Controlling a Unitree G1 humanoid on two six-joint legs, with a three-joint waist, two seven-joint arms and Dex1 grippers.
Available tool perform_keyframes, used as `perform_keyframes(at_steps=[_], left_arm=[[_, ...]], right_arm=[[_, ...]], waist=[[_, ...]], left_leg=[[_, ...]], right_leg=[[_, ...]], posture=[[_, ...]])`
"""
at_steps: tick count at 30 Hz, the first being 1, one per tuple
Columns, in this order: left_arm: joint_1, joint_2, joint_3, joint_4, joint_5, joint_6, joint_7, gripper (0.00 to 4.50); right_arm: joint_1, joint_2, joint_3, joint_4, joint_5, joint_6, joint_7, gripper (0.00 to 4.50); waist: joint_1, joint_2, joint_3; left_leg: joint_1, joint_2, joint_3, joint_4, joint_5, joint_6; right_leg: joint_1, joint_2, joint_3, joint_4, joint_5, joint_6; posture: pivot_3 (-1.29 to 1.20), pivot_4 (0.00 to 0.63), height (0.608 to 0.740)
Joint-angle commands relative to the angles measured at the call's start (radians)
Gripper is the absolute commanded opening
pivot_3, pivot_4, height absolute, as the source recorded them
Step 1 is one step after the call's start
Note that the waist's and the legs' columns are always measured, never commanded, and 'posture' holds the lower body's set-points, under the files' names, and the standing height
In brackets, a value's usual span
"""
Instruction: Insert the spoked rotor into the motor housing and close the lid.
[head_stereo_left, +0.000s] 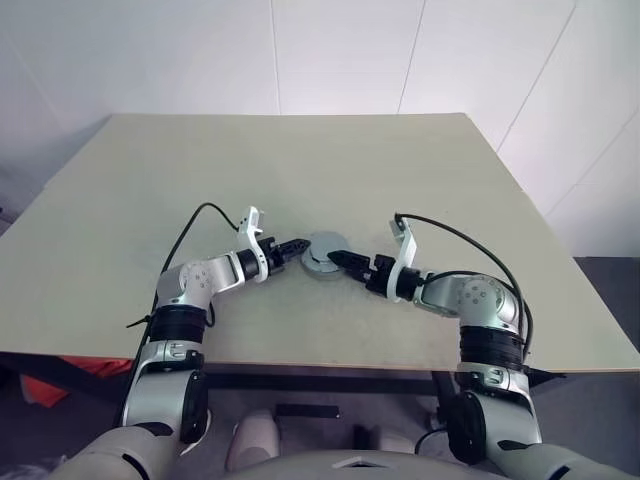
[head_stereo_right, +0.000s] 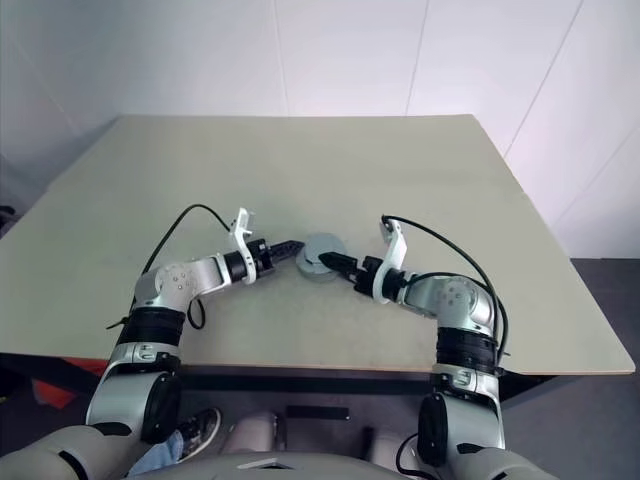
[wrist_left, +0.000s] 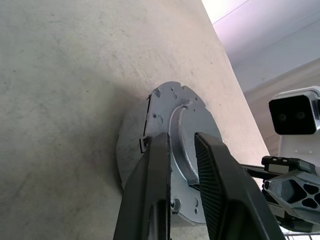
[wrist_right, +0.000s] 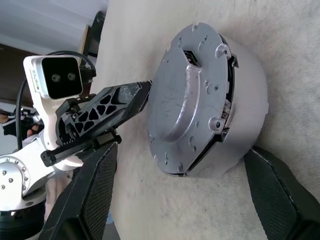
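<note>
The lid sits apart from the motor housing along a dark gap, so next I pinch the lid and the motor housing together (wrist_right: 207, 97) with my right gripper before I lift them.
The motor housing (wrist_right: 245, 100) is a pale grey round can near the middle of the table (head_stereo_left: 300, 160). The lid (wrist_right: 190, 100), a grey disc with a raised rib and small holes, rests on it, with a dark gap along one side. The spoked rotor is hidden. My left gripper (head_stereo_left: 300, 245) is shut, and its tip is at the lid's rim on the left. My right gripper (wrist_right: 182, 155) is open wide from the right. Its fingers (wrist_right: 90, 195) stand on either side of the housing, gripping nothing.
The beige table's front edge runs just under both forearms, and its right edge slants away at the far right (head_stereo_left: 560, 250). Black cables (head_stereo_left: 455, 240) loop over both wrists. A white wall rises behind the table.
</note>
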Motion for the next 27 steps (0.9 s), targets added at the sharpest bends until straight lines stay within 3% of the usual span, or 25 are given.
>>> perform_keyframes(at_steps=[1, 10, 13, 18, 27], left_arm=[[0.002, -0.011, -0.024, 0.017, 0.018, 0.009, 0.009, 0.86], [0.006, -0.011, -0.019, 0.011, 0.027, 0.006, 0.012, 0.86], [0.005, -0.013, -0.018, 0.013, 0.030, 0.003, 0.014, 0.86], [0.003, -0.016, -0.014, 0.022, 0.036, -0.005, 0.016, 0.86], [-0.003, -0.015, -0.002, 0.035, 0.046, -0.034, 0.010, 0.86]], right_arm=[[-0.035, 0.049, 0.043, 0.069, -0.029, -0.072, -0.029, 4.45], [-0.115, 0.077, 0.078, 0.212, -0.097, -0.250, -0.043, 4.45], [-0.124, 0.078, 0.084, 0.242, -0.107, -0.283, -0.041, 3.80], [-0.125, 0.069, 0.101, 0.230, -0.108, -0.299, -0.027, 2.26], [-0.139, 0.060, 0.084, 0.256, -0.098, -0.304, -0.036, 2.19]], waist=[[-0.004, 0.000, 0.000], [-0.027, -0.001, -0.001], [-0.028, -0.001, 0.000], [-0.025, 0.001, 0.000], [-0.020, 0.001, 0.000]], left_leg=[[0.000, 0.000, 0.000, 0.000, 0.000, 0.000], [0.002, 0.000, -0.001, -0.001, 0.000, 0.000], [0.002, 0.000, -0.001, -0.001, 0.000, 0.000], [0.002, -0.001, -0.001, -0.001, 0.000, 0.000], [-0.001, -0.001, -0.001, -0.001, 0.000, 0.000]], right_leg=[[0.000, 0.000, 0.000, 0.000, 0.000, 0.000], [-0.002, 0.000, 0.000, -0.001, 0.000, 0.000], [-0.002, 0.000, 0.000, -0.003, 0.000, 0.000], [-0.003, 0.000, 0.000, -0.007, 0.000, 0.001], [-0.002, -0.001, 0.000, -0.003, 0.000, 0.001]], posture=[[0.00, 0.000, 0.740], [0.00, 0.000, 0.740], [0.00, 0.000, 0.740], [0.00, 0.000, 0.740], [0.00, 0.000, 0.740]])
